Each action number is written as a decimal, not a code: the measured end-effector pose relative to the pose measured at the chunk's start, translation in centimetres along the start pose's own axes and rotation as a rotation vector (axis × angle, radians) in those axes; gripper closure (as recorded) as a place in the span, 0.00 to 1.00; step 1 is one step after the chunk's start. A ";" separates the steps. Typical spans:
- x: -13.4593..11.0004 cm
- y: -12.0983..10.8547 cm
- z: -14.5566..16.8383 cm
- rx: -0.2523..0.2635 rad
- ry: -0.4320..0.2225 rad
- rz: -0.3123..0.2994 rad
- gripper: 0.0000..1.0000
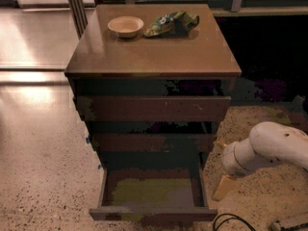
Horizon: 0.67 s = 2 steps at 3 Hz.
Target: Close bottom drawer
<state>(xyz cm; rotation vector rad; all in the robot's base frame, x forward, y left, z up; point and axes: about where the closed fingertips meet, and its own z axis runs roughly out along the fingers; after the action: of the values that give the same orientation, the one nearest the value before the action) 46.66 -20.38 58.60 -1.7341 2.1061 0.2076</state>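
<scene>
My gripper closes next on the front edge of the bottom drawer [197, 210], near the corner beside the black cable.
The bottom drawer [153, 212] of a dark brown wooden cabinet is pulled out toward me, showing its olive-green inner floor [149, 190] and thin side walls. My gripper [222, 187] hangs from the white arm [269, 148] to the right of the drawer, its tan finger [222, 187] pointing down just beside the drawer's right wall, near its front corner. It holds nothing that I can see.
Above the open drawer are a mid-sized drawer front [153, 142] and a wider scratched drawer front [153, 109]. On the cabinet top [154, 52] sit a small pale bowl [125, 26] and a green snack bag [172, 23]. A black cable [231, 221] lies on the speckled floor at lower right.
</scene>
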 end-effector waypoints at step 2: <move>3.0 1.0 9.1 0.003 -0.039 -0.017 0.00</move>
<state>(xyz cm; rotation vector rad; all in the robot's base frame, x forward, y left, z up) 47.19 -19.56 48.97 -1.7316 2.0631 0.2316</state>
